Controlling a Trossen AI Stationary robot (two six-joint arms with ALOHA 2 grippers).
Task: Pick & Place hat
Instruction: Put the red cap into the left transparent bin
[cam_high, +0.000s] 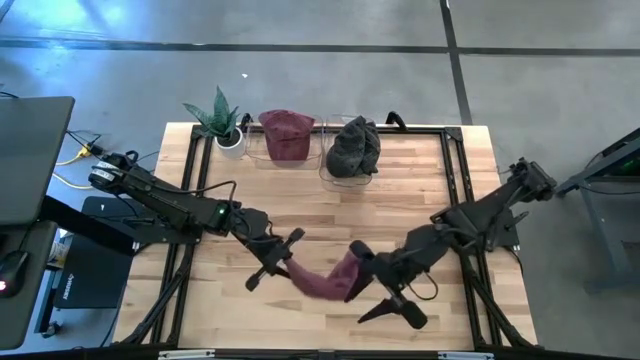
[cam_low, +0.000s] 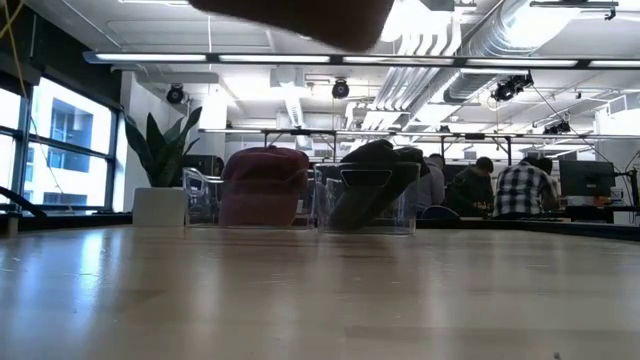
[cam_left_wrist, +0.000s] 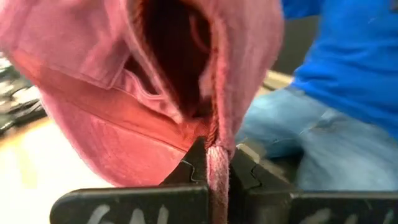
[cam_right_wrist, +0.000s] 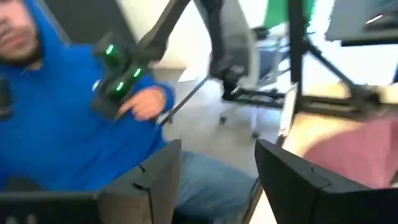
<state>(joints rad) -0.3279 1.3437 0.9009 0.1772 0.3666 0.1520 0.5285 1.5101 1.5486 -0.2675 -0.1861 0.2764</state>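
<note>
The robot's right gripper should next close on the loose end (cam_high: 347, 271) of the maroon-pink hat, opposite the end that the left gripper holds.
A maroon-pink hat (cam_high: 322, 279) hangs in the air between both grippers, over the table's near middle. My left gripper (cam_high: 282, 262) comes in from the left and is shut on the hat's left end. In the left wrist view the hat (cam_left_wrist: 124, 93) fills the picture ahead of my left gripper (cam_left_wrist: 216, 163). My right gripper (cam_high: 385, 285) stands open at the hat's right end. In the right wrist view the hat (cam_right_wrist: 367, 155) lies outside my right gripper (cam_right_wrist: 217, 155). A dark blur (cam_low: 290, 15) at the top of the low view is probably the hat. My left gripper pinches the hat's edge band (cam_left_wrist: 215, 134) between its two fingers, coming roughly level from the table's left. The hat is lifted clear and extends away from the fingers, its opening facing the wrist camera. My right gripper stands beside the hat's right end (cam_high: 350, 268); I cannot tell whether it touches.
Two clear bins stand at the far edge: one (cam_high: 285, 135) holds a maroon hat, the other (cam_high: 352, 150) a dark grey hat. A potted plant (cam_high: 222, 120) stands left of them. A person in a blue hoodie (cam_right_wrist: 62, 106) sits beyond the table's near edge.
</note>
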